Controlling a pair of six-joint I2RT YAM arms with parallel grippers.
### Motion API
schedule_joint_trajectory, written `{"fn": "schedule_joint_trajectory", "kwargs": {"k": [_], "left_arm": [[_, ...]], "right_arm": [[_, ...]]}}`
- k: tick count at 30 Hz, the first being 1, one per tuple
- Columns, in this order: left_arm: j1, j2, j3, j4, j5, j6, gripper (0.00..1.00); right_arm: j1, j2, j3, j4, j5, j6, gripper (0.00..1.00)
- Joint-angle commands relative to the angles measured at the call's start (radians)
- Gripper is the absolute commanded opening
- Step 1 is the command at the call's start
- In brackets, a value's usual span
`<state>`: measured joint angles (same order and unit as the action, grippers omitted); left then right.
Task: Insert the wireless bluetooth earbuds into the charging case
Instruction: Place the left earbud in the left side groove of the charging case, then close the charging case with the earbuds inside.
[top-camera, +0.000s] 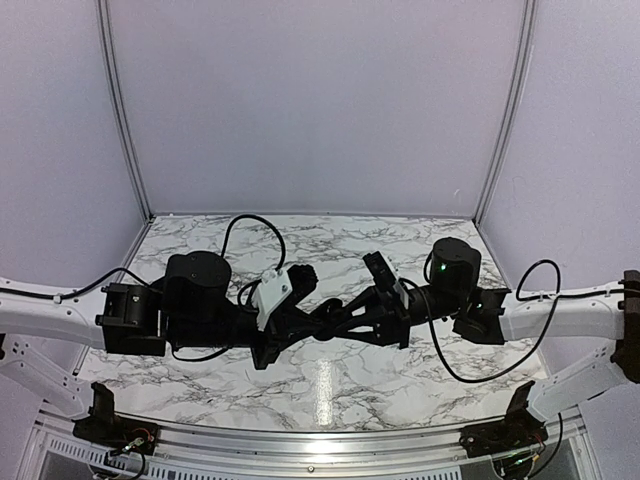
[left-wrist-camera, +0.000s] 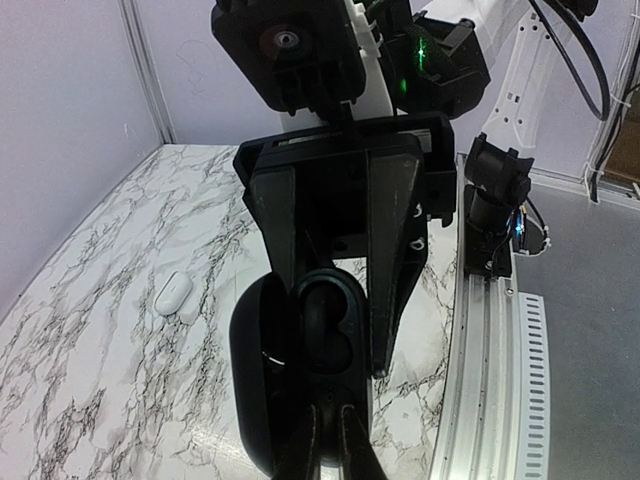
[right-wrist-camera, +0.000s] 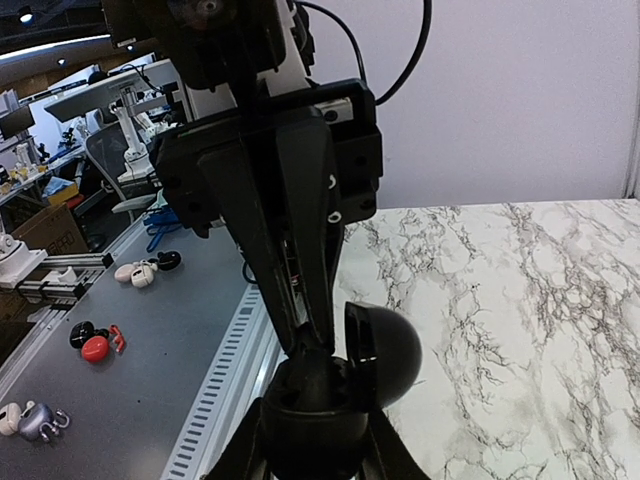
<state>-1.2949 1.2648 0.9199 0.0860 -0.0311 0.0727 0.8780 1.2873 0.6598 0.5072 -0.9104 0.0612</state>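
The robot's right gripper will release the charging case on the middle of the marble table (top-camera: 335, 302), behind the bright streak of light.
The charging case (right-wrist-camera: 320, 405), glossy black, is held off the table with its lid (right-wrist-camera: 392, 350) swung open. My right gripper (right-wrist-camera: 315, 440) is shut on the case body, one finger on each side. My left gripper (right-wrist-camera: 312, 335) comes in from the opposite side with its fingers close together, and its tips are down in the open case. A small black earbud (right-wrist-camera: 318, 352) seems to sit at those tips but is hard to separate from the dark case. In the left wrist view the open case (left-wrist-camera: 325, 320) lies between the right gripper's fingers (left-wrist-camera: 392, 260), with my left gripper (left-wrist-camera: 330, 425) just below it. The second earbud is hidden.
A small white case (left-wrist-camera: 172, 295) lies on the marble table (left-wrist-camera: 120, 400) to the left. The metal rail (left-wrist-camera: 500, 380) runs along the near edge. Off the table, a grey bench (right-wrist-camera: 150, 400) holds several loose earbuds and cases. In the top view both arms meet mid-table (top-camera: 335, 320).
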Motion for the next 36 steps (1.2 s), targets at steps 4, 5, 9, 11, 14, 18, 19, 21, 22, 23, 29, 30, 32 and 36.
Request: {"fn": "schedule_joint_trajectory", "kwargs": {"k": [4, 5, 9, 11, 14, 18, 19, 21, 22, 23, 29, 30, 32, 36], "left_arm": [[-0.006, -0.014, 0.039, -0.057, -0.030, -0.011, 0.18], [-0.006, -0.025, 0.038, -0.063, -0.031, -0.010, 0.21], [-0.006, -0.064, 0.034, -0.084, -0.039, -0.005, 0.25], [-0.006, -0.086, 0.031, -0.084, -0.039, -0.004, 0.25], [-0.006, -0.131, 0.017, -0.084, -0.036, 0.001, 0.25], [-0.006, -0.207, -0.019, -0.084, -0.054, -0.009, 0.34], [-0.006, -0.226, -0.032, -0.084, -0.066, -0.012, 0.38], [-0.004, -0.249, -0.061, -0.069, -0.108, -0.023, 0.50], [-0.004, -0.253, -0.071, -0.062, -0.134, -0.032, 0.58], [-0.002, -0.252, -0.077, -0.059, -0.161, -0.045, 0.65], [0.005, -0.210, -0.076, -0.054, -0.119, -0.067, 0.84], [0.005, -0.206, -0.083, -0.045, -0.100, -0.067, 0.86], [0.005, -0.195, -0.099, -0.019, -0.057, -0.066, 0.89], [0.005, -0.147, -0.103, 0.011, 0.006, -0.051, 0.90]], "right_arm": [[0.011, -0.019, 0.025, 0.071, -0.015, 0.018, 0.00], [0.011, -0.020, 0.021, 0.071, -0.013, 0.018, 0.00], [0.012, -0.014, 0.011, 0.072, -0.008, 0.018, 0.00], [0.011, -0.009, 0.010, 0.071, -0.003, 0.019, 0.00], [0.012, -0.003, 0.009, 0.065, 0.000, 0.015, 0.00], [0.012, 0.007, 0.011, 0.063, -0.003, 0.016, 0.00], [0.011, 0.010, 0.012, 0.066, -0.005, 0.018, 0.00], [0.012, 0.015, 0.014, 0.076, -0.011, 0.024, 0.00], [0.012, 0.016, 0.016, 0.080, -0.012, 0.028, 0.00], [0.012, 0.019, 0.019, 0.080, -0.014, 0.029, 0.00], [0.010, 0.048, 0.054, 0.084, -0.026, 0.042, 0.00], [0.011, 0.049, 0.057, 0.077, -0.026, 0.043, 0.00], [0.011, 0.046, 0.063, 0.067, -0.020, 0.043, 0.00], [0.011, 0.051, 0.074, 0.063, -0.016, 0.054, 0.00]]}}
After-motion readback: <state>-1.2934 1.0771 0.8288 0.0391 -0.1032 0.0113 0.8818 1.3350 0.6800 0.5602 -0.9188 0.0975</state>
